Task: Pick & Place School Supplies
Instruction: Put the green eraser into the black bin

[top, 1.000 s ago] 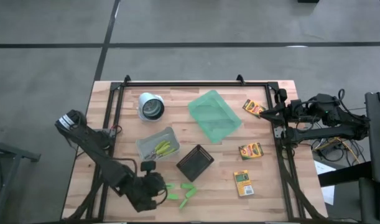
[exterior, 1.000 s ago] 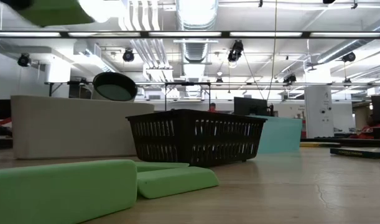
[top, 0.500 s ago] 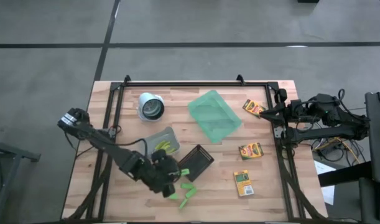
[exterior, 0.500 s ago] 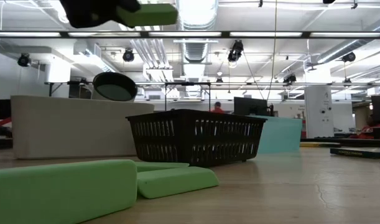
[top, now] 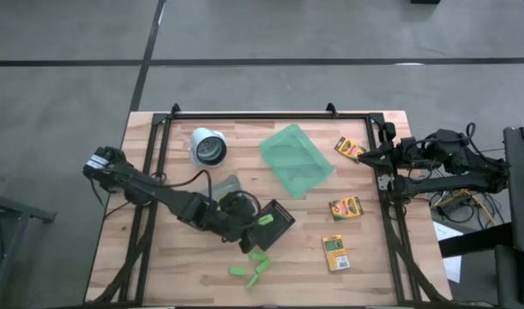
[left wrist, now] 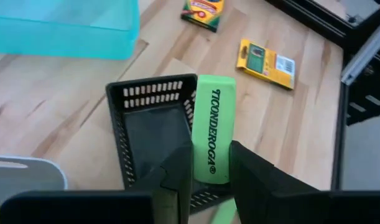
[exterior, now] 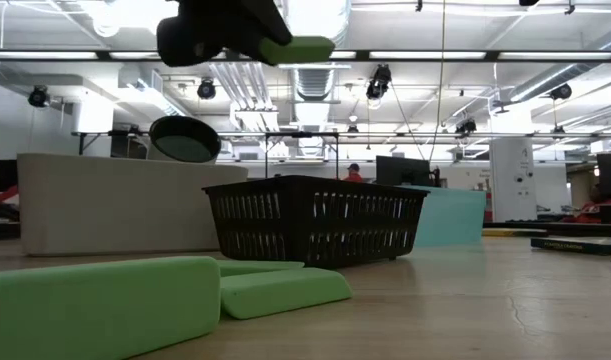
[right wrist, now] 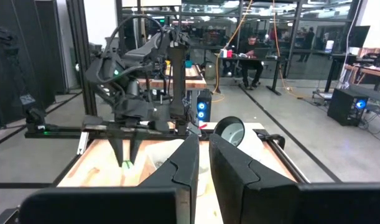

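My left gripper is to let go of the green stick on the bottom of the black mesh basket (top: 269,230) (left wrist: 163,154), near the basket's middle. The stick is now held high above the table.
My left gripper (top: 255,221) hangs over the black mesh basket (top: 274,225), shut on a bright green eraser (left wrist: 213,134) printed TICONDEROGA. The low view shows that eraser high above the table. Several more green erasers (top: 253,268) lie flat near the near edge. Three crayon boxes (top: 350,149) (top: 345,208) (top: 335,252) lie flat on the table's right side. Yellow-green-handled scissors (top: 224,204) rest in the clear bin (top: 212,194). My right gripper (right wrist: 203,155) waits slightly open at the table's right edge (top: 369,158). My left gripper pinches the green eraser between its two fingers at the eraser's near end (left wrist: 209,177). The fingers (left wrist: 177,174) lie along it, coming from the table's left. The rest of the eraser juts forward past the fingertips. It is lifted clear, roughly level, above the basket's left rim (left wrist: 153,90).
A translucent green tray (top: 296,160) sits far of centre, and a white cup (top: 208,148) lies on its side at the far left. A black frame rail (top: 270,115) borders the table. Bare wood (top: 373,257) shows along the near right.
My left gripper has risen from the near-left part of the table and moved toward the far and right, carrying the green eraser. It now stands over the black basket. The eraser stays clamped and high above the table. The other erasers have not moved.
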You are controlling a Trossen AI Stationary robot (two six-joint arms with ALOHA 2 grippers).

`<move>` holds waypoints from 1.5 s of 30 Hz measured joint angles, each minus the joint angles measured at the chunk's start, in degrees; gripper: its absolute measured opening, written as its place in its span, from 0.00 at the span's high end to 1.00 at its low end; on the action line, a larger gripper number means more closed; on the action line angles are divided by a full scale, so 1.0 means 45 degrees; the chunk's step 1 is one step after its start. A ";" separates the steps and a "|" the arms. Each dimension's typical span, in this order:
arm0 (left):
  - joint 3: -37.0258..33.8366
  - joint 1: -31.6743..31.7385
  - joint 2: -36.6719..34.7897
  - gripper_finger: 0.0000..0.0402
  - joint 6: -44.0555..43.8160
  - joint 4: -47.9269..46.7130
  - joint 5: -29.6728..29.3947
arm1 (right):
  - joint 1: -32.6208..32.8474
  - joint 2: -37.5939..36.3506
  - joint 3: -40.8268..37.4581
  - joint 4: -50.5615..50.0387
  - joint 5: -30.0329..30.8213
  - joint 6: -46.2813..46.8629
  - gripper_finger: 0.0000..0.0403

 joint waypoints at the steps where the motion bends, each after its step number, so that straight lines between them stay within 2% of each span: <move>1: 0.0000 0.0096 0.0040 0.77 0.0000 0.0010 0.0056 | -0.0003 -0.0003 0.0000 0.0002 0.0000 0.0000 0.91; 17: -0.0010 0.0710 0.1261 0.77 -0.0322 0.0015 0.0956 | 0.0000 -0.0002 -0.0003 -0.0002 0.0000 0.0000 0.91; 28: 0.0016 0.1174 0.1967 0.77 -0.0394 0.0102 0.2175 | 0.0001 -0.0003 0.0000 0.0002 0.0000 0.0000 0.91; 45: 0.1188 0.1944 0.3794 0.77 0.0471 -0.0440 0.3756 | 0.0002 -0.0003 -0.0001 -0.0002 0.0000 -0.0003 0.91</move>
